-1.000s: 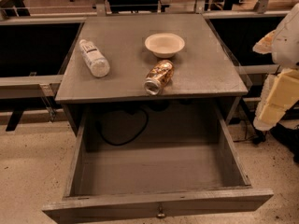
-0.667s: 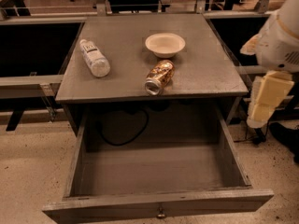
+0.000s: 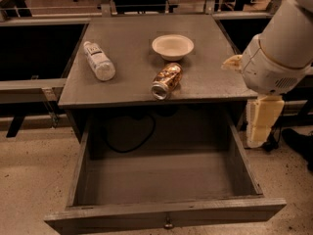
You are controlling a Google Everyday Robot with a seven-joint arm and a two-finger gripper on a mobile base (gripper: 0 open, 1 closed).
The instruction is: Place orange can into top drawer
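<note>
The orange can is next for my gripper, which should go to it and close on the middle of its body point(image 3: 168, 78), just behind the can's silver end.
The orange can point(image 3: 166, 81) lies on its side near the front edge of the grey tabletop point(image 3: 137, 38), its silver end facing the front. The top drawer point(image 3: 146, 215) below is pulled wide open, and only a black cable lies in it. Its small metal knob point(image 3: 168, 224) shows at the front panel's centre. My gripper point(image 3: 264, 124) hangs at the right side of the table, below the white arm body point(image 3: 279, 48). It is beside the drawer's right wall, to the right of the can and lower, and holds nothing I can see.
A clear plastic bottle point(image 3: 99, 60) with a white cap lies on the tabletop's left. A pale empty bowl point(image 3: 172, 46) stands behind the can. A black cable point(image 3: 129, 142) loops inside the drawer, at its back. Dark low benches flank the table.
The arm has swung left and further into view, toward the table's right edge. The can, bottle, bowl and drawer have not moved.
</note>
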